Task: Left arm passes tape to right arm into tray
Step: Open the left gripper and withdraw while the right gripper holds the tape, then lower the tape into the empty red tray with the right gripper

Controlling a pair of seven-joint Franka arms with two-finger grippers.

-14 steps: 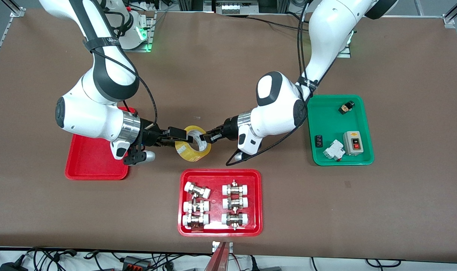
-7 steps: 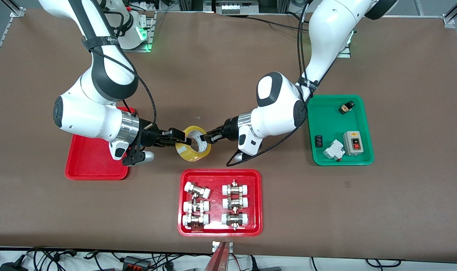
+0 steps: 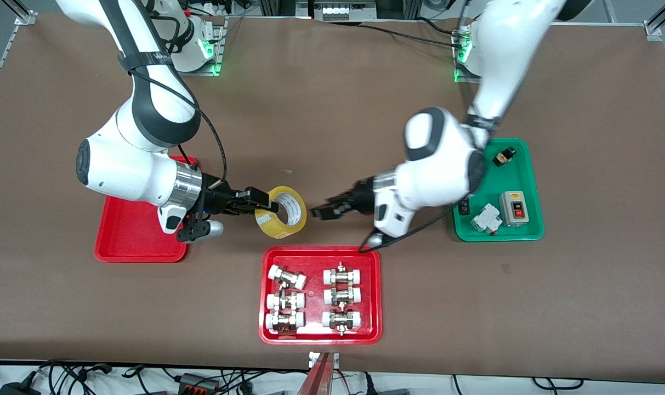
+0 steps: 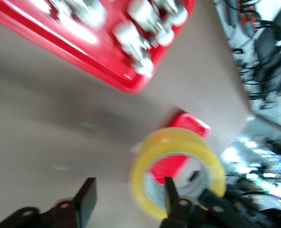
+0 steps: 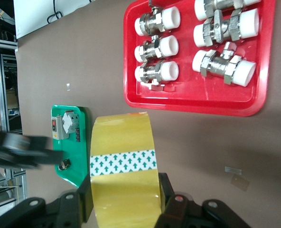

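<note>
Next, my right gripper lets go of the yellow tape in the middle of the plain red tray [image 3: 150,212], flat on its bottom.
The yellow tape [image 3: 289,218] [image 5: 124,142] is held upright over the table, with my right gripper [image 3: 263,203] [image 5: 124,202] shut on its band from both sides. My left gripper [image 3: 317,211] [image 4: 128,202] hangs open a short way off the roll, toward the left arm's end of the table, with nothing between its fingers. In the left wrist view the tape [image 4: 147,156] shows as a ring just off one fingertip. The plain red tray [image 3: 135,241] [image 4: 192,124] lies under the right arm's wrist and holds nothing.
A red tray [image 3: 266,296] [image 5: 197,102] with several metal-and-white fittings lies nearer the front camera than the tape. A green tray [image 3: 469,230] [image 5: 81,142] with switches and small parts lies toward the left arm's end, under the left arm's elbow.
My right gripper shut on the tape. My left gripper then opened, let go of the roll and drew back toward the green tray; the left arm swung with it.
</note>
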